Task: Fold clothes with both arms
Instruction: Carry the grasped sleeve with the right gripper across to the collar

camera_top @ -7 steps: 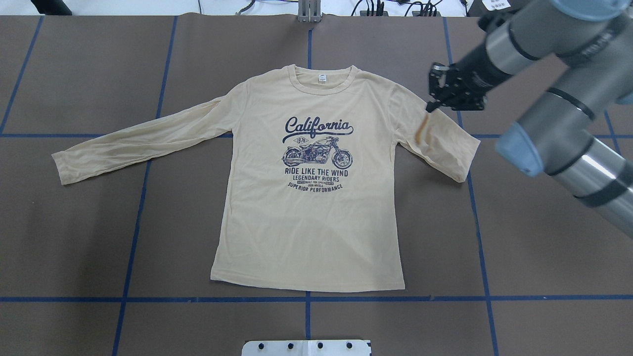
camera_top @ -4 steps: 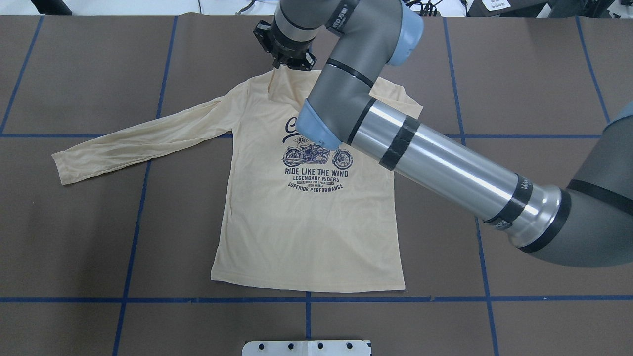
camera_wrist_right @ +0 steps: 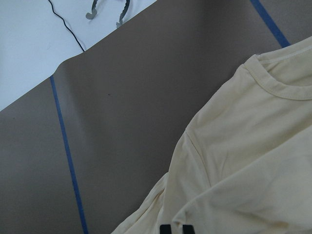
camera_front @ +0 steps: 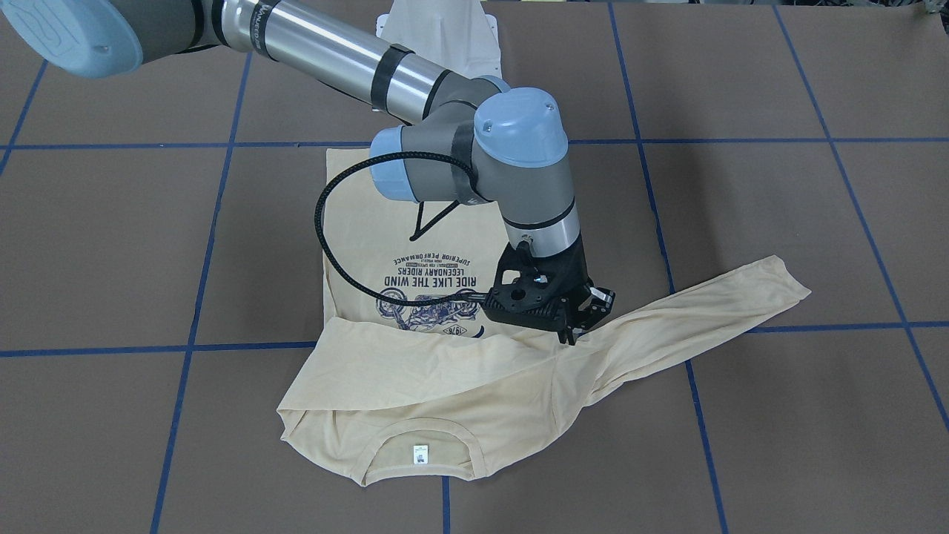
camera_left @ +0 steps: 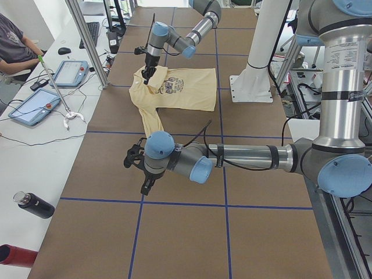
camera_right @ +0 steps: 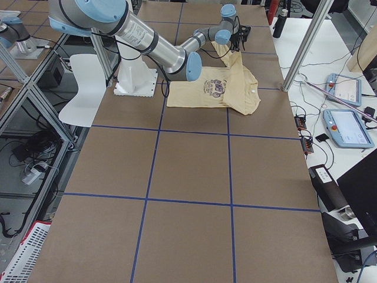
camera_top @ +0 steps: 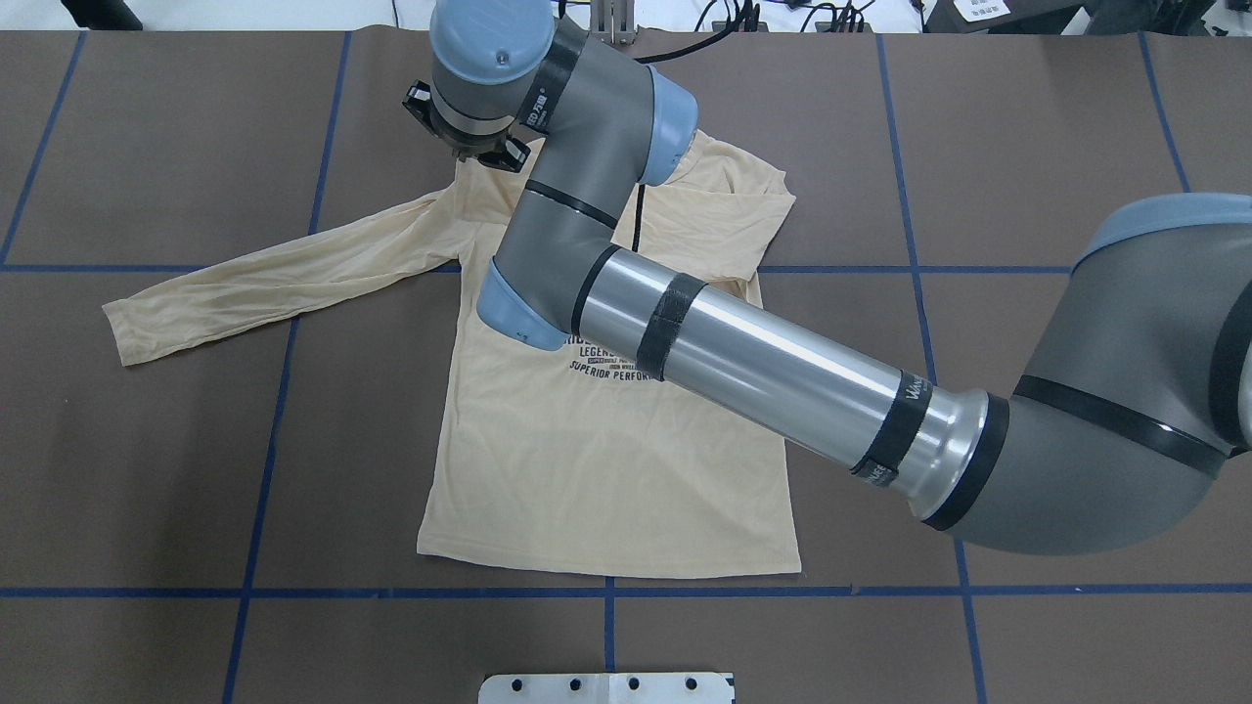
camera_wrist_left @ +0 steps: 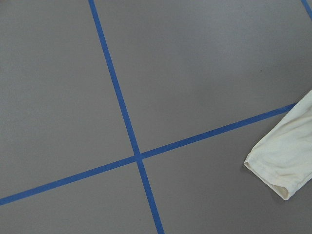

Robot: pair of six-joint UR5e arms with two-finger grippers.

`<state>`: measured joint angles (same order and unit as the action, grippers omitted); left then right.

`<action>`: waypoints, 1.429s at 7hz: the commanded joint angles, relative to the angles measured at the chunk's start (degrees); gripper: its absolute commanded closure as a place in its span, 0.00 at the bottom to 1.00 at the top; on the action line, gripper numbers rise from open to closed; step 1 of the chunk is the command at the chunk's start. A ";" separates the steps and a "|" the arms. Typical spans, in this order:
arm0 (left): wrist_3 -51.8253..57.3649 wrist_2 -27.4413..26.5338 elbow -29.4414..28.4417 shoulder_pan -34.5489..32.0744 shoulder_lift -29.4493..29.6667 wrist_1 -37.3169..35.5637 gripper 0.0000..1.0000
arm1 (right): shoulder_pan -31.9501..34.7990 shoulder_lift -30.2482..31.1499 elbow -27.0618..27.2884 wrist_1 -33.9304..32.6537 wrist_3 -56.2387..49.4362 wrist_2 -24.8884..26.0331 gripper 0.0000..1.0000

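Observation:
I need to close my left gripper on the cuff's collar-side corner [camera_front: 807, 291] [camera_wrist_left: 248, 163] at the end of the stretched-out sleeve, ready to fold that sleeve over the shirt.
The pale yellow-beige shirt [camera_top: 606, 469] lies front up on the brown table, with its white neck label [camera_front: 421, 454] showing. My right arm crosses over it. My right gripper [camera_top: 468, 147] is shut on the end of the shirt's left sleeve [camera_front: 445, 378], which lies folded across the chest to the other shoulder. The gripper also shows in the front view [camera_front: 574, 330]. The right wrist view shows its fingertips [camera_wrist_right: 165, 228] close together on cloth. The other sleeve [camera_top: 264, 284] lies stretched out flat. My left gripper [camera_left: 142, 180] hovers past that sleeve's cuff [camera_wrist_left: 287, 161]; I cannot tell if it is open.
Blue tape lines [camera_top: 264, 440] divide the brown table into squares. The white pedestal base [camera_top: 606, 687] stands at the robot's edge. Beyond the far edge, a side bench holds tablets [camera_left: 26, 107] and a black bottle [camera_left: 32, 204], and an operator sits there.
My right arm has swept from the shirt's right side across to its left shoulder, dragging the right sleeve over the chest. The print is now partly covered.

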<state>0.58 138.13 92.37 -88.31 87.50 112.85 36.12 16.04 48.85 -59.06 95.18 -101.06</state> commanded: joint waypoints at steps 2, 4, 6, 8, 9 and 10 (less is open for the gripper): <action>0.12 0.56 0.00 1.63 1.17 0.17 0.00 | -0.35 -1.89 -6.22 5.10 0.00 2.01 0.01; -9.39 0.30 -5.93 10.23 2.58 13.11 0.00 | 0.96 -0.07 -1.34 4.40 2.62 -0.61 0.01; -17.77 0.21 -16.73 16.30 6.42 24.66 0.01 | 4.90 15.36 19.18 -2.87 2.64 -8.15 0.01; -18.43 0.83 -19.50 19.12 9.08 24.87 0.06 | 11.74 29.14 30.10 -3.52 1.51 -19.74 0.02; -19.47 1.00 -20.03 19.83 9.87 24.79 0.07 | 13.08 34.62 34.95 -3.78 -1.98 -20.66 0.02; -22.44 1.18 -21.43 20.62 10.23 24.79 0.08 | 13.70 36.33 35.17 -3.60 -2.28 -20.84 0.02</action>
<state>-19.34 139.12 72.31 -68.71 97.07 137.59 48.52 48.46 81.57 -62.70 94.21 -120.76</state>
